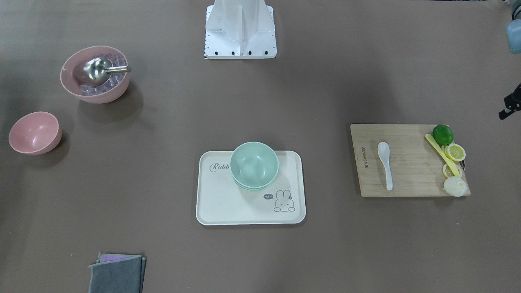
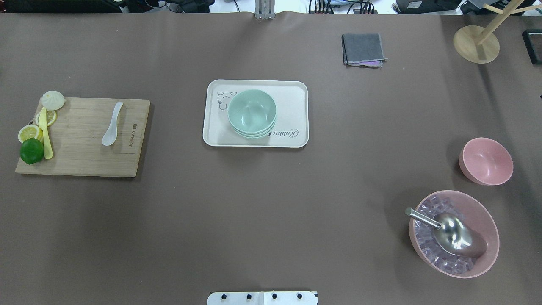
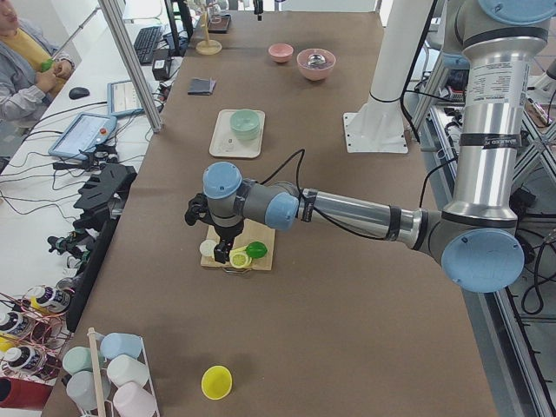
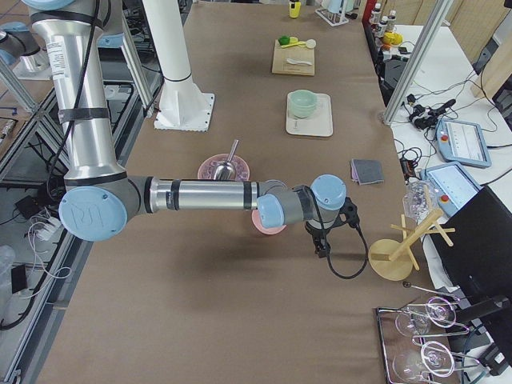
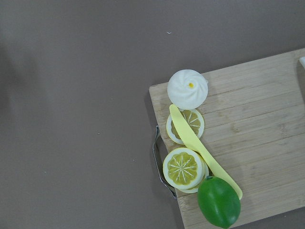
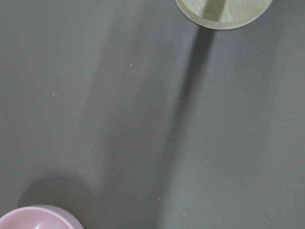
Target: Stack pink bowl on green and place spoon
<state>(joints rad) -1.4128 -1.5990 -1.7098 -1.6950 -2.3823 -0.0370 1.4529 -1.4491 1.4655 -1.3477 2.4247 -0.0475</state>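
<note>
The rim of the small pink bowl [image 1: 11, 132], on the side facing away from the cream tray, is the next place for my right gripper to close.
A small pink bowl [image 1: 35, 133] stands empty on the table, and also shows in the overhead view [image 2: 486, 161]. Green bowls [image 1: 254, 165] sit stacked on a cream tray [image 1: 228, 203] mid-table. A white spoon [image 1: 385, 162] lies on a wooden cutting board [image 1: 411, 171]. My left gripper [image 3: 228, 248] hovers over the board's fruit end, away from the spoon; I cannot tell if it is open. My right gripper [image 4: 324, 240] hovers just beyond the pink bowl [image 4: 268, 226], near a wooden stand; I cannot tell if it is open. Neither wrist view shows fingers.
A large pink bowl [image 2: 453, 233] of ice cubes holds a metal scoop. A lime [image 5: 218, 202], lemon slices, a yellow knife and a bun lie at the board's end. A folded grey cloth [image 2: 363, 49] and a wooden stand [image 2: 476, 42] sit at the far side.
</note>
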